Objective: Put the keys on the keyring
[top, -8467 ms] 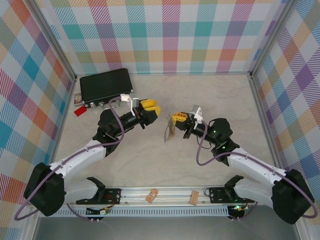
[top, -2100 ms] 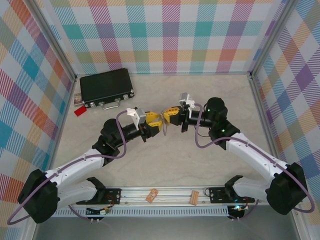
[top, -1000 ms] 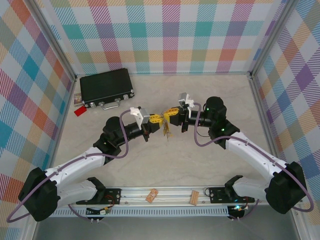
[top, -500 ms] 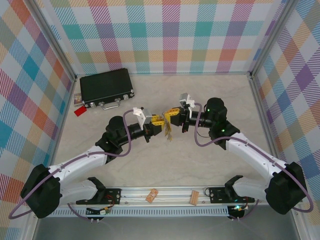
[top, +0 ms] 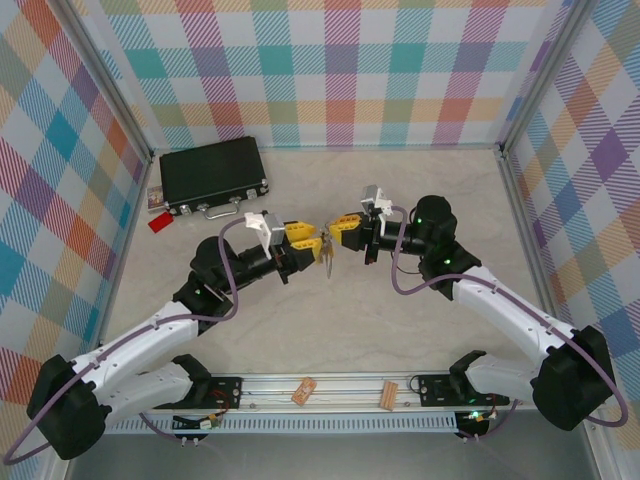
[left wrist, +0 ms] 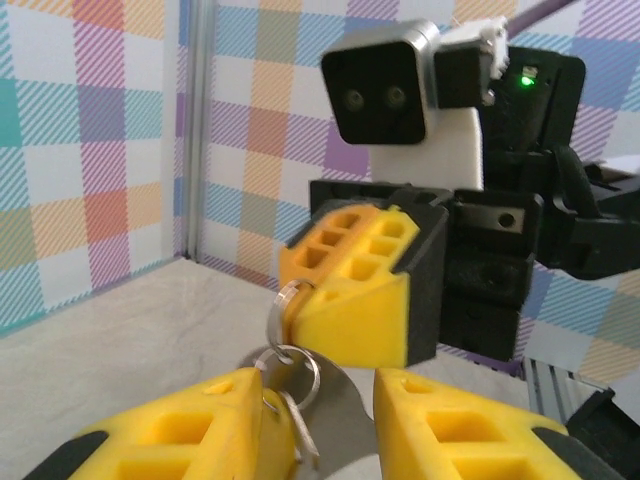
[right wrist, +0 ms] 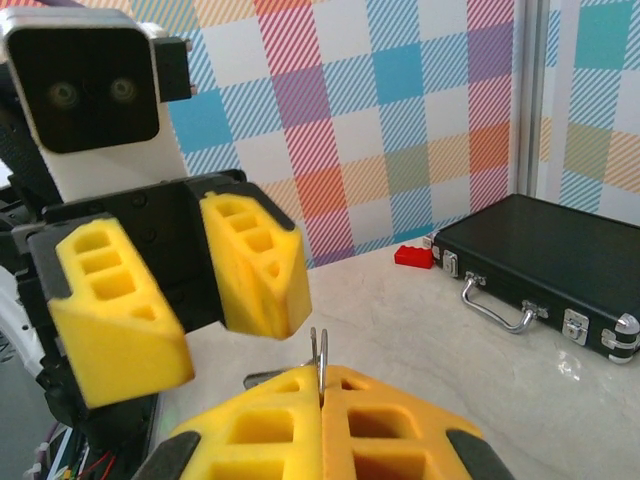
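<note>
The smaller silver ring below the keyring is between my left gripper's fingers, so next my left gripper moves up and pinches the keyring at my right gripper's pads (left wrist: pixel 281 316).
My right gripper (top: pixel 340 231) (right wrist: pixel 320 385) is shut on the keyring (right wrist: pixel 318 352), a grey metal loop (left wrist: pixel 283 300) standing edge-on out of its yellow pads. A smaller silver ring (left wrist: pixel 298 372) hangs from that loop, and below it a key's silver shaft (left wrist: pixel 303 432); a yellow key head shows beside the left finger in the left wrist view. In the top view the keys (top: pixel 327 256) dangle between the two grippers. My left gripper (top: pixel 306 240) (left wrist: pixel 320 405) is open, one finger (left wrist: pixel 170 430) beside the hanging ring, the other finger (left wrist: pixel 470 430) apart. Both grippers face each other above the table.
A black case (top: pixel 212 172) with a silver handle (right wrist: pixel 495 305) lies at the back left, a small red tag (top: pixel 159 222) beside it. Two tan wooden clips (top: pixel 303 391) sit on the rail at the near edge. Plaid walls (top: pixel 340 70) close in the table.
My left gripper has drawn back a little to the left and its jaws now stand apart. The right gripper has stayed put, holding the loop with the keys hanging.
</note>
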